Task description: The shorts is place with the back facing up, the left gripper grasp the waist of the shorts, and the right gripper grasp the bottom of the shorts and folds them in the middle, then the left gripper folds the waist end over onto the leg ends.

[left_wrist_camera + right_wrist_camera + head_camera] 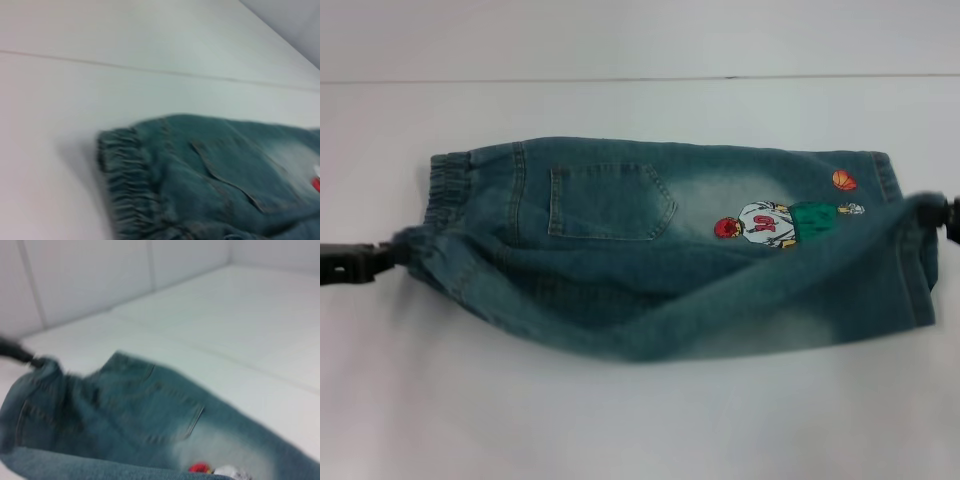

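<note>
Next, my right gripper releases the near leg hem, now held up off the shorts, on the shorts' far hem corner (893, 160), beside the orange basketball patch.
Blue denim trousers (670, 250) lie across the white table (620, 420), back pocket (610, 200) and a basketball-player patch (770, 222) facing up. The elastic waist (445, 190) is on the left, the leg ends (910, 240) on the right. My left gripper (382, 258) is shut on the near waist edge, lifting it. My right gripper (938, 212) is shut on the near leg hem, holding it up. The near half hangs as a raised fold between the two. The left wrist view shows the waist (125, 190) and pocket (225, 170); the right wrist view shows the pocket (145, 410) and, farther off, the left gripper (20, 354).
A table seam (620, 80) runs across the back, and bare white surface lies in front of the trousers. An orange basketball patch (844, 181) sits near the leg ends.
</note>
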Controlling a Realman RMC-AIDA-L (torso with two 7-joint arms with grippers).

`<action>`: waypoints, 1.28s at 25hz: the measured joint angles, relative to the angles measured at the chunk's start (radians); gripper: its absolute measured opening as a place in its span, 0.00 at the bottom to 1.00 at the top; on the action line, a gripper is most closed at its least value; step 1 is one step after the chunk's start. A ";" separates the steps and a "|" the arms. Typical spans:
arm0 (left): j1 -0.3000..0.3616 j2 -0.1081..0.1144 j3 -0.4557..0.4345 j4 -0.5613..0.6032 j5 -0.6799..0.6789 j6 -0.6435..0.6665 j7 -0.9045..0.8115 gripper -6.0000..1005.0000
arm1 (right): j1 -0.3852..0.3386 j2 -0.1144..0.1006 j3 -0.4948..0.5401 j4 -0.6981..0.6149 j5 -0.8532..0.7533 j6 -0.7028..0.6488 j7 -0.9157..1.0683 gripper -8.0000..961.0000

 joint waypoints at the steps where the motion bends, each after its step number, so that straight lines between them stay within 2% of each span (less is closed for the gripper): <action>1: 0.003 -0.003 -0.007 0.000 -0.009 -0.018 -0.006 0.06 | 0.004 0.000 0.000 0.037 0.035 0.049 0.001 0.03; 4: 0.007 -0.012 -0.023 0.001 -0.034 -0.076 -0.012 0.06 | 0.023 0.000 0.004 0.094 0.051 0.177 0.019 0.03; 5: 0.008 -0.015 -0.027 -0.001 -0.044 -0.101 -0.014 0.06 | 0.023 0.000 0.004 0.094 0.051 0.177 0.019 0.03; 6: 0.007 -0.015 -0.030 -0.003 -0.052 -0.119 -0.016 0.06 | 0.035 -0.001 0.003 0.142 0.064 0.281 0.032 0.03; 7: 0.006 -0.016 -0.033 -0.005 -0.065 -0.139 -0.017 0.06 | 0.035 -0.001 0.003 0.142 0.064 0.281 0.032 0.03; 8: 0.004 -0.017 -0.034 -0.011 -0.087 -0.170 -0.019 0.06 | 0.050 -0.006 -0.001 0.197 0.075 0.366 0.037 0.03; 13: -0.018 -0.017 -0.024 -0.038 -0.103 -0.219 -0.019 0.06 | 0.070 -0.003 0.001 0.245 0.085 0.467 0.037 0.02; 17: -0.041 -0.018 -0.017 -0.047 -0.104 -0.243 -0.013 0.06 | 0.087 0.000 -0.007 0.271 0.089 0.515 0.027 0.02; 24: -0.082 -0.018 0.048 -0.057 -0.106 -0.297 -0.017 0.06 | 0.103 0.000 -0.028 0.299 0.089 0.562 0.028 0.02; 32: -0.153 -0.014 0.112 -0.112 -0.102 -0.420 -0.019 0.06 | 0.106 -0.009 -0.055 0.328 0.083 0.606 0.041 0.02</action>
